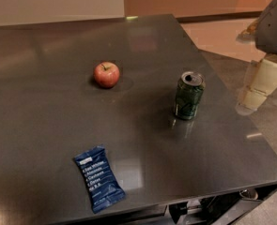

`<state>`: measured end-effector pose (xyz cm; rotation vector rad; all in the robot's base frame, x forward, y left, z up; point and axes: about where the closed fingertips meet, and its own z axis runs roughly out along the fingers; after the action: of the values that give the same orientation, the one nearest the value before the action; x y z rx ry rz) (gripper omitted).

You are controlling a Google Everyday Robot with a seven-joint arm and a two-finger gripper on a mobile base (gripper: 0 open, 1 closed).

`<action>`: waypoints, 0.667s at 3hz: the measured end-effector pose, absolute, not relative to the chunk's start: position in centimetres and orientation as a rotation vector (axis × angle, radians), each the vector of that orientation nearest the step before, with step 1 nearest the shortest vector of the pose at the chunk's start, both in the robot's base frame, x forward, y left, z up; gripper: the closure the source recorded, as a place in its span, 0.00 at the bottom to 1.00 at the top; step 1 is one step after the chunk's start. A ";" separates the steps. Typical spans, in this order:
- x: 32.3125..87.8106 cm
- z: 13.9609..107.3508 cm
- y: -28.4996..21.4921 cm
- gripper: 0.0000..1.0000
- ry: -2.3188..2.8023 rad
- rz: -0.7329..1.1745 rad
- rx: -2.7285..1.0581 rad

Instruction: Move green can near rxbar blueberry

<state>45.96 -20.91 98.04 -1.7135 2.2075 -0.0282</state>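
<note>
Next, my gripper moves to close around the upper part of the green can (189, 88), gripping it just a little below the can's silver top.
The green can (188, 95) stands upright on the dark table (44, 125), right of centre, its silver top open. The rxbar blueberry (98, 178), a navy wrapper with white text, lies flat near the table's front edge, well to the left of and in front of the can. My gripper (256, 89), cream-coloured under a grey arm housing, hangs at the right edge of the view, beyond the table's right side and apart from the can. It holds nothing that I can see.
A red apple (106, 74) sits on the table to the left of the can and behind it. The table's right edge runs diagonally between the can and the gripper. Robot base parts show below the front edge (208, 207).
</note>
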 end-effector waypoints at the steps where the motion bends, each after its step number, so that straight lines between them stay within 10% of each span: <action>1: 48.1 97.2 -19.4 0.00 2.158 0.045 -1.719; 2: 50.3 96.1 -18.0 0.00 2.119 0.113 -1.718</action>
<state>50.32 -18.04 96.12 -1.7183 2.1193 0.1128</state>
